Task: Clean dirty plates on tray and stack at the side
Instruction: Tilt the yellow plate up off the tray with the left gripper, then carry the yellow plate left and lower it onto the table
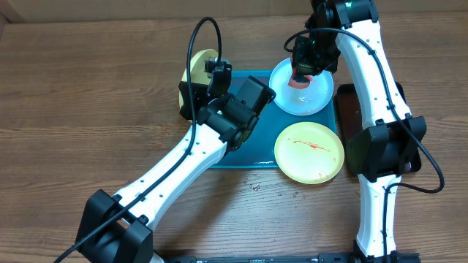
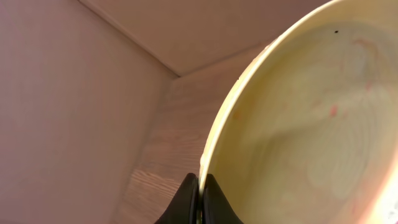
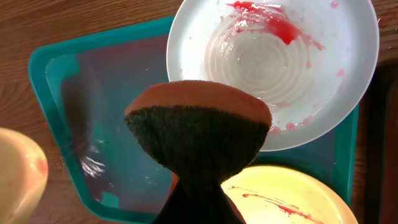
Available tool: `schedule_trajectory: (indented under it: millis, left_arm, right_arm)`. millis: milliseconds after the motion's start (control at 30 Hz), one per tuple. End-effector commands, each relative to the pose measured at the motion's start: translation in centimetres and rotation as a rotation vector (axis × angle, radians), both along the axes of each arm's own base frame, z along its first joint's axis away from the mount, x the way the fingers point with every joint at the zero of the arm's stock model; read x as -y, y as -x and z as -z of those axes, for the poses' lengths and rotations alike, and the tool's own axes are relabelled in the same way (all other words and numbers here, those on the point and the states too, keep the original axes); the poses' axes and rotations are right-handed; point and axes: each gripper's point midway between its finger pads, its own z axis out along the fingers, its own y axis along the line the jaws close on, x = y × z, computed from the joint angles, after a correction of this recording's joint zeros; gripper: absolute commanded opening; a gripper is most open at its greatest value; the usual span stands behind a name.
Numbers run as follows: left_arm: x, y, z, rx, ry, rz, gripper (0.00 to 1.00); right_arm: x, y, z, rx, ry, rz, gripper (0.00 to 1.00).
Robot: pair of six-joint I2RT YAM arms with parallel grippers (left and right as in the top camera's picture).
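The pale yellow-green plate, now held tilted over the table, will go from my left gripper onto the wooden table (image 1: 150,119) beside the turquoise tray, opposite the black tray.
My left gripper (image 1: 207,73) is shut on the rim of a pale yellow-green plate (image 1: 194,67) and holds it tilted over the table by the turquoise tray's (image 1: 252,150) far left corner. In the left wrist view the jaws (image 2: 199,190) pinch the plate's (image 2: 298,124) edge; faint pink smears show inside. My right gripper (image 1: 308,58) is shut on a sponge (image 1: 301,79) just above the light blue plate (image 1: 311,98), which is smeared with red sauce (image 3: 273,28). In the right wrist view the jaws (image 3: 196,196) squeeze the orange and dark sponge (image 3: 199,130). A second yellow-green plate (image 1: 309,152) with a red streak lies at the tray's near right corner.
A narrow black tray (image 1: 349,109) lies to the right of the turquoise tray, partly under my right arm. The turquoise tray's bare part (image 3: 112,124) is wet. My left arm crosses the tray's left side. Wooden table all round.
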Motion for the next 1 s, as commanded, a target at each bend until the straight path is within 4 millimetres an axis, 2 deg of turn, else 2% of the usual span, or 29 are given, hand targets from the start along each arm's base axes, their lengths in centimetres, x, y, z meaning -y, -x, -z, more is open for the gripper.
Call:
schedule_trajectory:
  millis: [0,300,767,867,967]
  left_arm:
    - [0.5,0.4,-1.8,0.063,-0.032,-0.006,0.04]
    - [2.5,0.8,-1.6,0.089,0.02,0.037,0.04]
    - [3.7,1.5,3.3,-0.041,0.307,0.054,0.04]
    - [3.4,1.4,4.9,-0.109,0.396,0.041,0.04]
    - [3.7,1.1,6.7,-0.212,0.562,0.045,0.04]
  right_arm:
    - [0.2,-0.1,-2.2,0.058,-0.003,-0.003,0.04]
    - [0.3,0.0,-2.1,0.052,-0.002,-0.003,0.04]
    - [0.3,0.0,-2.1,0.057,0.0,-0.021,0.04]
    - [0.3,0.0,-2.1,0.057,0.0,-0.021,0.04]
    - [0.3,0.0,-2.1,0.057,0.0,-0.022,0.04]
